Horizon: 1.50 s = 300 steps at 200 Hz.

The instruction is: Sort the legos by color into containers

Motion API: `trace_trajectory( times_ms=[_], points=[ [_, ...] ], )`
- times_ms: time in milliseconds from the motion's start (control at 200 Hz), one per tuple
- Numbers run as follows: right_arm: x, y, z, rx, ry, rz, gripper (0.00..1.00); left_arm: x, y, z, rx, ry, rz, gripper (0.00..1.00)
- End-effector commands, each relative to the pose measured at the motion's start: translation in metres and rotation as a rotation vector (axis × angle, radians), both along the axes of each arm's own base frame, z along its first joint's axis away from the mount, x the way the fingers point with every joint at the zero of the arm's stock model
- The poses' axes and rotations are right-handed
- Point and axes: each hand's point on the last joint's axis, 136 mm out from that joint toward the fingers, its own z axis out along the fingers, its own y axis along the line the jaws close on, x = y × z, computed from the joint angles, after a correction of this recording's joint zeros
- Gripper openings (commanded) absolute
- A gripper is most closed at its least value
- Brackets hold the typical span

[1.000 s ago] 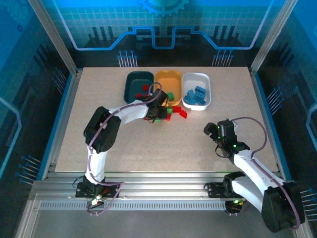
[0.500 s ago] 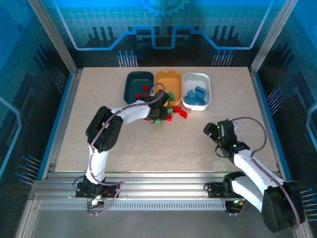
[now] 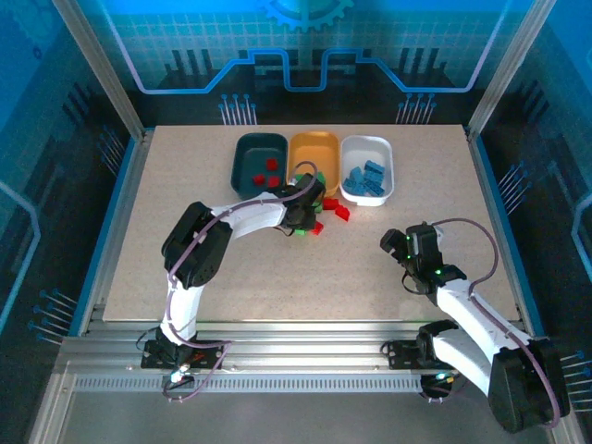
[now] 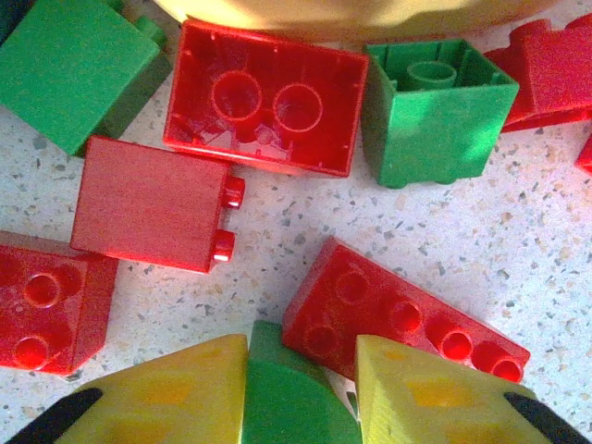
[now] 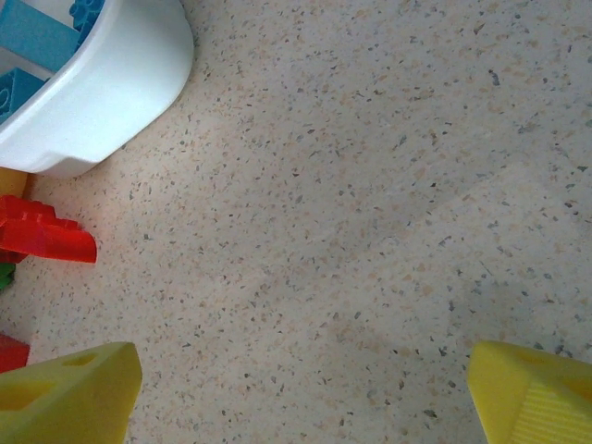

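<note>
The long red brick's end is against the green lego, so the left gripper should open and close on the green lego alone [image 4: 294, 400] before lifting it.
My left gripper [image 4: 301, 393] is shut on a green lego [image 4: 287, 388], low over a pile of loose bricks just in front of the orange tray [image 3: 314, 148]. Around it lie a long red brick [image 4: 398, 314], an upturned red brick [image 4: 264, 97], an upturned green brick [image 4: 435, 111] and other red and green ones. The dark teal tray [image 3: 242, 148] holds a few red bricks [image 3: 268, 166]. The white tray [image 3: 370, 141] holds blue bricks [image 3: 365, 176]. My right gripper [image 5: 301, 388] stands open over bare table, nothing between its fingers.
The right wrist view has the white tray's corner [image 5: 102, 83] at upper left and a red brick [image 5: 42, 236] at the left edge. Aluminium frame posts and blue walls ring the table [image 3: 185, 268]. Bare tabletop lies in front of the pile.
My left gripper has shifted to the right along the pile, towards the front of the orange tray. The right arm has not moved.
</note>
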Motion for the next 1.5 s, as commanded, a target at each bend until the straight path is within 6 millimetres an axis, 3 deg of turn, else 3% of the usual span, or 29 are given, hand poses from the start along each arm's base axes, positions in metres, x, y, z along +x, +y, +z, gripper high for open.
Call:
trace_trajectory(
  times_ms=[0, 435, 565, 670, 840, 1176, 1496],
  points=[
    [0.003, -0.001, 0.008, 0.011, -0.023, -0.004, 0.92, -0.022, 0.009, -0.002, 0.043, 0.048, -0.027, 0.40],
    [0.005, 0.002, 0.008, 0.021, -0.024, 0.007, 0.92, -0.051, 0.017, -0.003, -0.008, 0.058, -0.020, 0.47],
    [0.005, 0.003, 0.007, 0.021, -0.023, 0.013, 0.92, -0.045, 0.016, -0.004, 0.016, 0.052, -0.031, 0.48],
    [0.004, 0.002, 0.007, 0.016, -0.020, 0.009, 0.92, -0.037, 0.012, 0.000, 0.022, 0.031, -0.041, 0.65],
    [0.004, 0.002, 0.008, 0.013, -0.024, 0.009, 0.92, -0.028, 0.011, -0.003, 0.060, 0.032, -0.042, 0.68],
    [0.004, 0.002, 0.009, 0.014, -0.025, 0.010, 0.92, -0.038, 0.019, -0.018, 0.060, 0.061, -0.014, 0.57],
    [0.005, 0.003, 0.009, 0.016, -0.024, 0.016, 0.92, -0.038, 0.022, -0.018, 0.065, 0.037, -0.032, 0.33]
  ],
)
